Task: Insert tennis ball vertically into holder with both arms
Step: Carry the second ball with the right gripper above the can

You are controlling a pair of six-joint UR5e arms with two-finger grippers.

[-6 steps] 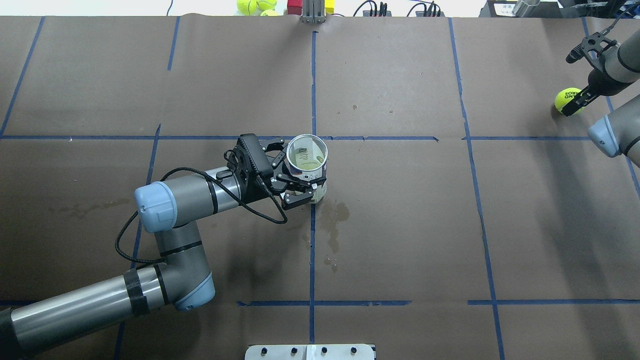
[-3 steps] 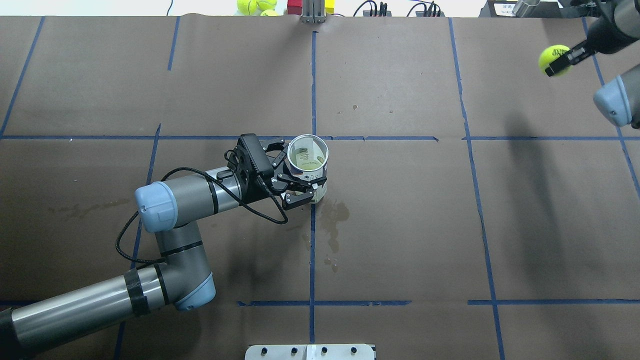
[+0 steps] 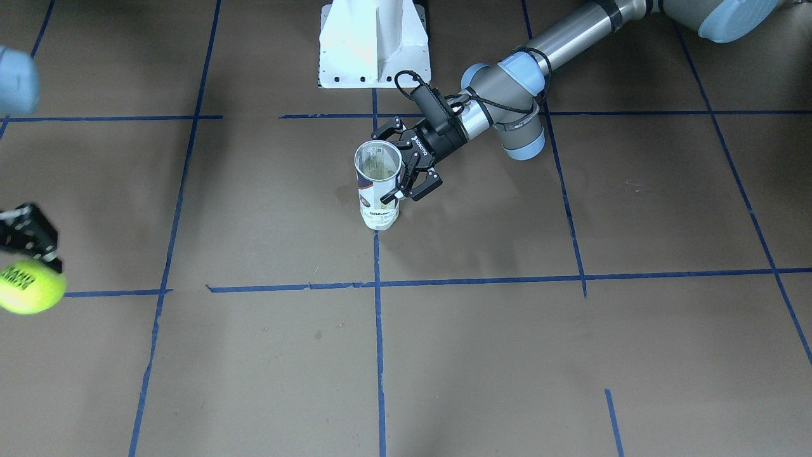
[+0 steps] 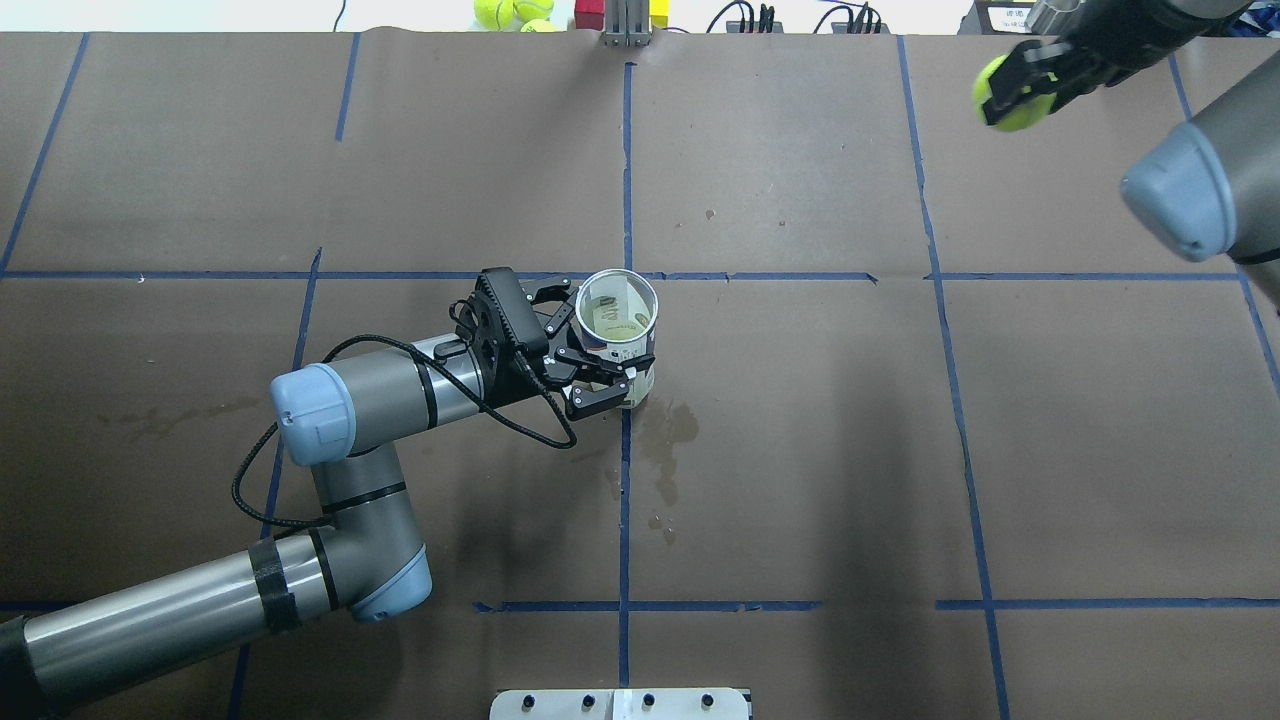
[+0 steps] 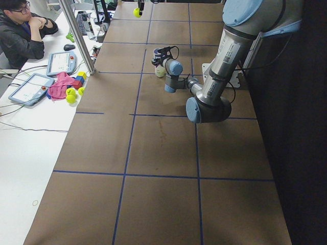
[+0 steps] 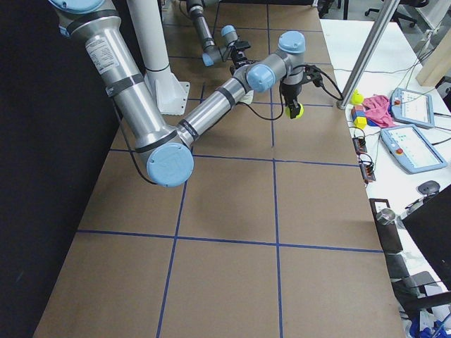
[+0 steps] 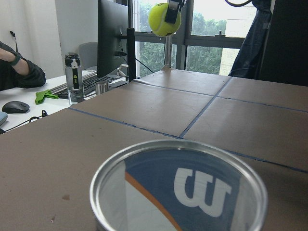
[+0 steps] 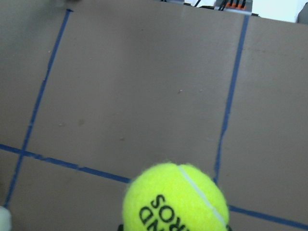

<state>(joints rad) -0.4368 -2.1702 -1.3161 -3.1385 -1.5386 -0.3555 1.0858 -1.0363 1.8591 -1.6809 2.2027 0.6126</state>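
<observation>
I will let go with my right gripper, and then the tennis ball will rest down inside the upright holder (image 3: 377, 190), behind the holder's white and navy label.
The holder (image 4: 618, 318), a clear tube with a white and navy label, stands upright at the table's middle with its mouth open upward; it also shows in the front view (image 3: 378, 184) and the left wrist view (image 7: 179, 188). My left gripper (image 4: 585, 345) is shut on the holder from its left side. My right gripper (image 4: 1020, 82) is shut on a yellow-green tennis ball (image 4: 1005, 93), held high above the table's far right. The ball also shows in the right wrist view (image 8: 175, 199), the front view (image 3: 29, 287) and the left wrist view (image 7: 164, 19).
A white pedestal base (image 3: 374, 43) stands at the robot's side of the table. Spare tennis balls (image 4: 512, 12) and coloured blocks (image 4: 590, 14) lie beyond the far edge. A person (image 5: 23, 30) sits at a desk with tablets. A dark stain (image 4: 668, 440) marks the paper beside the holder.
My right arm has lifted the tennis ball off the table at the far right and carried it up and leftward. The left arm and the holder have not moved.
</observation>
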